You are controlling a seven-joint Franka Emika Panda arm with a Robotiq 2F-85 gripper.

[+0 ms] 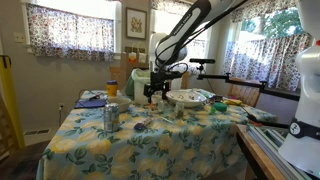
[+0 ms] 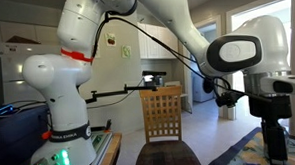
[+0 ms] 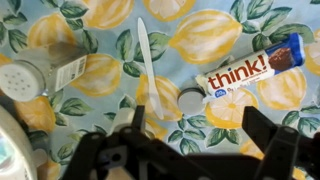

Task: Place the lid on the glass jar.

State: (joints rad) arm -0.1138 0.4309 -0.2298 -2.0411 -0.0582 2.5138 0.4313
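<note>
My gripper is to go down next to the pale lid's round edge [image 1: 151,114] [image 3: 191,101], by the end of the "think!" bar, and close there.
In the wrist view a small round pale disc [image 3: 189,99], which looks like the lid, lies flat on the lemon-print tablecloth [image 3: 100,75]. It touches the end of a "think!" bar [image 3: 255,68]. My gripper [image 3: 200,125] is open and empty. It hangs above the cloth with its fingers on either side of the disc, a little nearer the camera. In an exterior view the gripper [image 1: 152,92] hangs over the middle of the table. I can make out the small glass jar, with a white shaker top, at the upper left in the wrist view.
A white plastic knife [image 3: 148,65] lies left of the disc. A shaker with a white perforated top [image 3: 30,77] stands further left. On the table are a silvery cylinder [image 1: 110,117], a yellow cup with a dark blue lid and a wide white bowl [image 1: 188,97]. A wooden chair [image 2: 161,114] stands by the robot base.
</note>
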